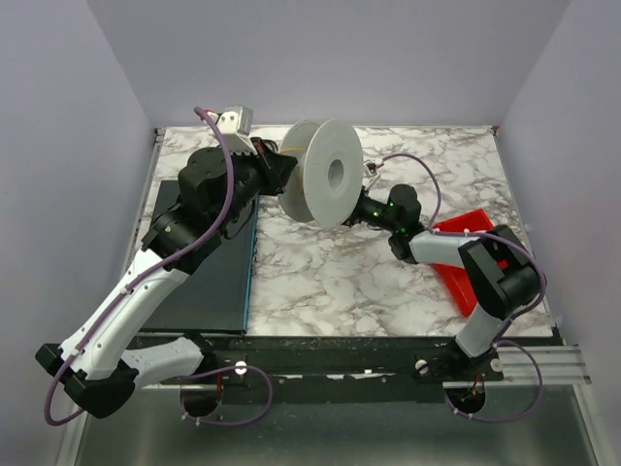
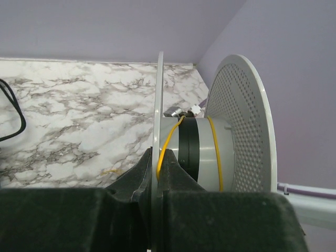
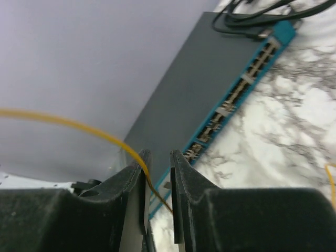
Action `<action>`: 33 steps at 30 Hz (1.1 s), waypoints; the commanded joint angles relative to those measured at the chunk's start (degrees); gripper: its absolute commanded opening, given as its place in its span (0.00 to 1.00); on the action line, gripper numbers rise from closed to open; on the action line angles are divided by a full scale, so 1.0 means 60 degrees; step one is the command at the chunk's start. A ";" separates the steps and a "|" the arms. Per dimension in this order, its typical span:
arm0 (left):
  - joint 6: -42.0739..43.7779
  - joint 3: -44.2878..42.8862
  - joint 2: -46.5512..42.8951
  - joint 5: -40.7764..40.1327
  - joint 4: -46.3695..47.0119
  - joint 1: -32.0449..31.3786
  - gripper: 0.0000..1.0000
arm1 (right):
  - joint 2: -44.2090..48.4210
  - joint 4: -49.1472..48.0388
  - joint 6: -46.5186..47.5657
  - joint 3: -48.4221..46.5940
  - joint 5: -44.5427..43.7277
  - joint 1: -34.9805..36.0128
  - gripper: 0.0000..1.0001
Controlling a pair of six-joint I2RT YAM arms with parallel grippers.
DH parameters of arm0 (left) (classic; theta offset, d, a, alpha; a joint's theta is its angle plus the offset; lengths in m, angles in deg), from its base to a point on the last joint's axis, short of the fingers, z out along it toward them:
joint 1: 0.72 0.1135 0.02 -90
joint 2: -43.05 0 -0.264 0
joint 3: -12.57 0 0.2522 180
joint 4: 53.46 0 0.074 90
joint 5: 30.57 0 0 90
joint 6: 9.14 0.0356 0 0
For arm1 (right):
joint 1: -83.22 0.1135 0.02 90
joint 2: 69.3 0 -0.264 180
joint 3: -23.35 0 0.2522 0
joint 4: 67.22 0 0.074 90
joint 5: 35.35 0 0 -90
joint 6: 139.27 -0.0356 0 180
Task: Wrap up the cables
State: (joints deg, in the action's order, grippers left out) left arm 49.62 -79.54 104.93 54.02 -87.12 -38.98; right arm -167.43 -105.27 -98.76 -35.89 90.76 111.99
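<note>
Next, I close my right gripper on the loose part (image 3: 171, 211) of the yellow cable that runs between its fingers, beside the grey spool.
A grey spool (image 1: 325, 173) is held on edge above the marble table. My left gripper (image 2: 156, 157) is shut on its thin plain flange (image 2: 159, 94); it also shows in the top view (image 1: 281, 175). The thin yellow cable (image 2: 164, 149) lies in a couple of turns round the grey hub (image 2: 205, 152), beside the perforated flange (image 2: 244, 126). My right gripper (image 3: 157, 155) is just right of the spool in the top view (image 1: 371, 199). Its jaws stand a little apart, and the cable (image 3: 68, 122) runs loosely between them along the left finger (image 3: 140, 168).
A dark network switch (image 1: 209, 272) with a blue front lies at the table's left, below my right gripper in the right wrist view (image 3: 210, 79). Black cords (image 3: 247, 21) lie beyond it. A red tray (image 1: 466, 252) sits at the right. More yellow cable (image 2: 110, 171) lies on the marble.
</note>
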 commanded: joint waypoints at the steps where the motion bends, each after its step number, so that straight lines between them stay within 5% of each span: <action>1: -0.0636 -0.0500 0.0207 -0.1595 0.0330 -0.0010 0.00 | -0.0166 -0.2273 -0.1129 0.0344 0.0522 0.0534 0.27; 9: -0.0237 -0.1794 0.1233 -0.3817 -0.0622 0.0144 0.00 | 0.0569 -0.1928 -0.0914 0.1202 0.0355 0.1569 0.26; 13: 0.0021 -0.2126 0.1733 -0.4106 -0.0933 0.0410 0.00 | 0.1228 -0.0848 -0.0463 0.1597 0.0120 0.1785 0.15; 16: 0.0325 -0.2185 0.2112 -0.4361 -0.1035 0.0473 0.00 | 0.2139 0.1197 0.0516 0.1424 -0.0406 0.2004 0.01; 25: 0.0886 -0.2367 0.3550 -0.4362 -0.1927 0.0454 0.00 | 0.4066 0.8937 0.4259 -0.1700 -0.3391 0.2417 0.01; 33: 0.2463 -0.1759 0.3720 -0.3475 -0.2041 -0.0548 0.00 | 0.4216 1.1337 0.6072 -0.3985 -0.7257 0.2425 0.01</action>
State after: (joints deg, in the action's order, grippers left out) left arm 57.14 -90.38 128.58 30.59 -99.97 -39.22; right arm -142.47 -48.62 -70.98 -54.47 63.14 126.40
